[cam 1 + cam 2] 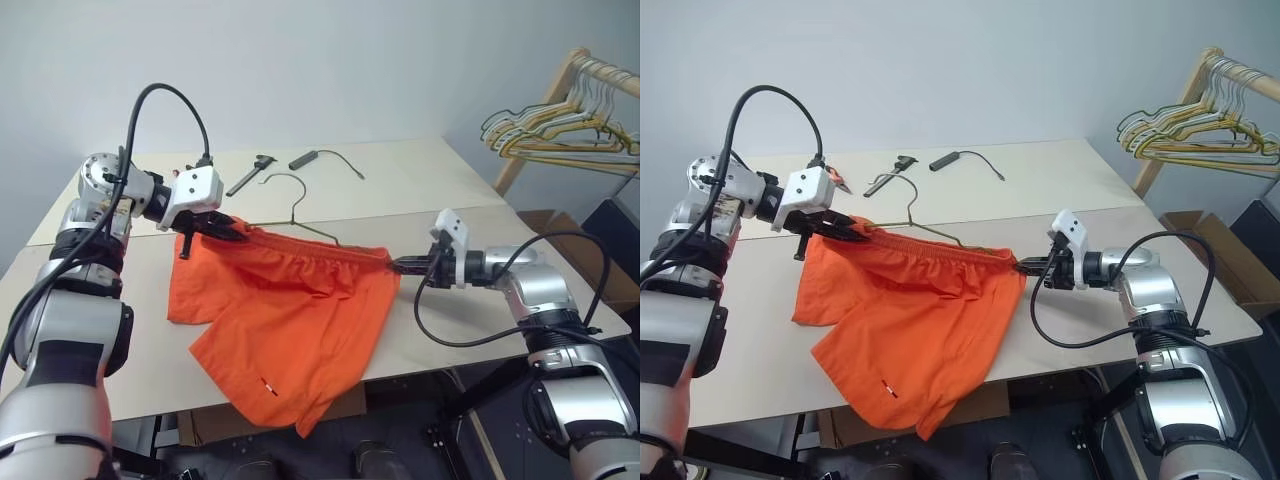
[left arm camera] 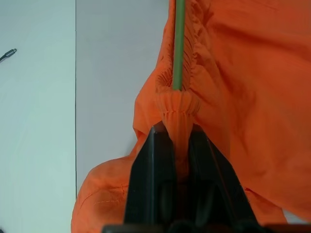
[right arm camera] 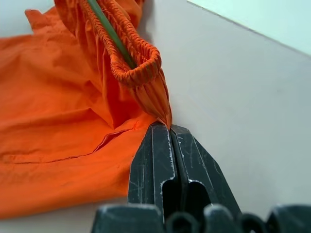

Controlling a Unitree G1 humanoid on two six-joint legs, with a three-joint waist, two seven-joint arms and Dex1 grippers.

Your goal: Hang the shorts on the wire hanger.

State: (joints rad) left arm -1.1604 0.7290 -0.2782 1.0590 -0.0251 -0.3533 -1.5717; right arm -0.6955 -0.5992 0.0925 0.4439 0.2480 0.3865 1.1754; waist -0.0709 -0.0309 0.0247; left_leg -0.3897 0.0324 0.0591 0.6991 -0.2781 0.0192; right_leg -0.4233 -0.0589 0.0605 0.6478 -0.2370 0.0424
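My right fingers pinch only fabric below the waistband's loop; I will open them and take the gathered waistband (image 3: pixel 148 75) deeper, in line with the wire.
The bright orange shorts (image 1: pixel 290 320) hang stretched by their gathered waistband between my two grippers, with the legs draped down over the table's front edge. The thin wire hanger (image 1: pixel 296 205) runs inside the waistband, and its hook stands up behind the middle of the shorts. Its green wire (image 2: pixel 179 43) enters the bunched waistband just past my left gripper (image 2: pixel 177 131), which is shut on the waistband's left end. My right gripper (image 3: pixel 167 127) is shut on a pinch of fabric at the waistband's right end, where the wire (image 3: pixel 109 31) lies in the elastic loop.
A light wooden table (image 1: pixel 430 180) carries a dark caliper-like tool (image 1: pixel 250 172) and a black cable piece (image 1: pixel 320 158) at the back. A wooden rack with a bundle of yellow and silvery hangers (image 1: pixel 560 135) stands at the right, above a cardboard box (image 1: pixel 575 240).
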